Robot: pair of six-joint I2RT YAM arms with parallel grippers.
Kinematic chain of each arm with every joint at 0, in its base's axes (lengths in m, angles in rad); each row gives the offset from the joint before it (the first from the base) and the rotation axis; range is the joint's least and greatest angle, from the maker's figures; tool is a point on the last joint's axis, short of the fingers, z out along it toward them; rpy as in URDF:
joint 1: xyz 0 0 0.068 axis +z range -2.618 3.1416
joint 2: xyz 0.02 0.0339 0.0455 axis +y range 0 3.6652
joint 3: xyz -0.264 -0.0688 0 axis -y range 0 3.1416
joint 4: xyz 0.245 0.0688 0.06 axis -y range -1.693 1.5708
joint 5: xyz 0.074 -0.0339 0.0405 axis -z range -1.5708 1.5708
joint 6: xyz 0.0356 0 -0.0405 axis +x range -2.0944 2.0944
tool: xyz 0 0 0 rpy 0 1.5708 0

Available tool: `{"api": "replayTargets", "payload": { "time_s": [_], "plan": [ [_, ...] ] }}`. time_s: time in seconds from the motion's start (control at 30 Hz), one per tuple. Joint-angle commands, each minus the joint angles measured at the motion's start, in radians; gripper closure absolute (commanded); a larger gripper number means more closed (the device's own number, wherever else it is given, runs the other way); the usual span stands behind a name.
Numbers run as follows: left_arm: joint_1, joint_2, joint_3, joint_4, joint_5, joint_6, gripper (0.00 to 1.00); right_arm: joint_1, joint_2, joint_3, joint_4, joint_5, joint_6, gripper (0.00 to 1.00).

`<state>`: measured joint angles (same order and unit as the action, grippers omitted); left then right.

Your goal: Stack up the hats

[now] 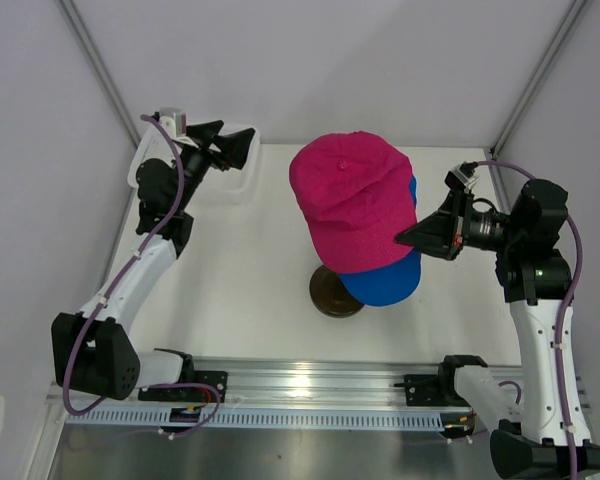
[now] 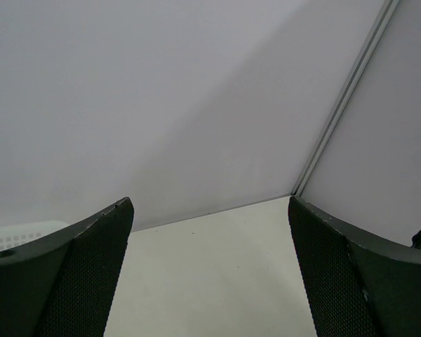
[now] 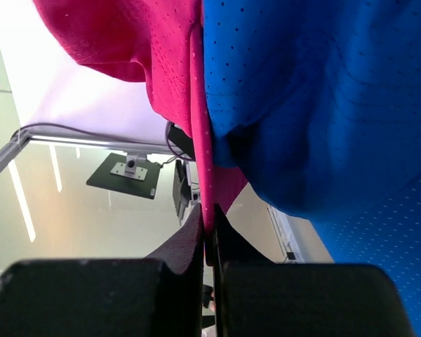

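Note:
The pink hat is crooked, showing the blue hat's side, so I need to open my right gripper, regrasp the pink hat's edge [image 1: 391,257] and straighten it.
A magenta pink hat [image 1: 352,200] sits on top of a royal blue hat [image 1: 385,279] in the middle of the table, over a dark round base [image 1: 332,294]. My right gripper [image 1: 404,240] is shut on the pink hat's edge at its right side; in the right wrist view the pink cloth [image 3: 205,168] is pinched between the fingers with the blue hat [image 3: 316,105] beside it. My left gripper [image 1: 238,150] is open and empty at the back left, over the white basket; in its wrist view only bare table shows between its fingers [image 2: 77,274].
A white mesh basket [image 1: 145,165] stands at the back left corner under the left arm; its edge shows in the left wrist view [image 2: 14,237]. Grey walls close in the back and sides. A metal rail [image 1: 310,385] runs along the near edge.

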<state>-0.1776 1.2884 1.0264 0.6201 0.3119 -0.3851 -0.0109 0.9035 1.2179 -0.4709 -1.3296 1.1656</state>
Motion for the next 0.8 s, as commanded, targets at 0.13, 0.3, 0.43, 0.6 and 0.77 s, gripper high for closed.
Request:
{"api": "replayTargets", "payload": {
  "time_s": [0.13, 0.3, 0.43, 0.6, 0.77],
  "plan": [
    [0.007, -0.047, 0.03, 0.0, 0.076, 0.025, 0.07, -0.055, -0.003, -0.077, -0.121, 0.064, -0.204, 0.65],
    [0.006, -0.051, 0.058, -0.025, 0.115, 0.034, 0.07, -0.06, 0.053, 0.122, -0.423, 0.276, -0.498, 0.34],
    [0.006, -0.05, 0.061, -0.023, 0.125, 0.022, 0.07, -0.057, -0.01, 0.174, -0.491, 0.423, -0.556, 0.26],
    [0.006, -0.067, 0.072, -0.033, 0.159, 0.011, 0.07, -0.057, -0.184, 0.042, -0.227, 0.411, -0.345, 0.32],
    [0.001, -0.087, 0.101, -0.068, 0.17, 0.0, 0.08, -0.047, -0.273, -0.066, -0.164, 0.403, -0.247, 0.36]
  ]
}}
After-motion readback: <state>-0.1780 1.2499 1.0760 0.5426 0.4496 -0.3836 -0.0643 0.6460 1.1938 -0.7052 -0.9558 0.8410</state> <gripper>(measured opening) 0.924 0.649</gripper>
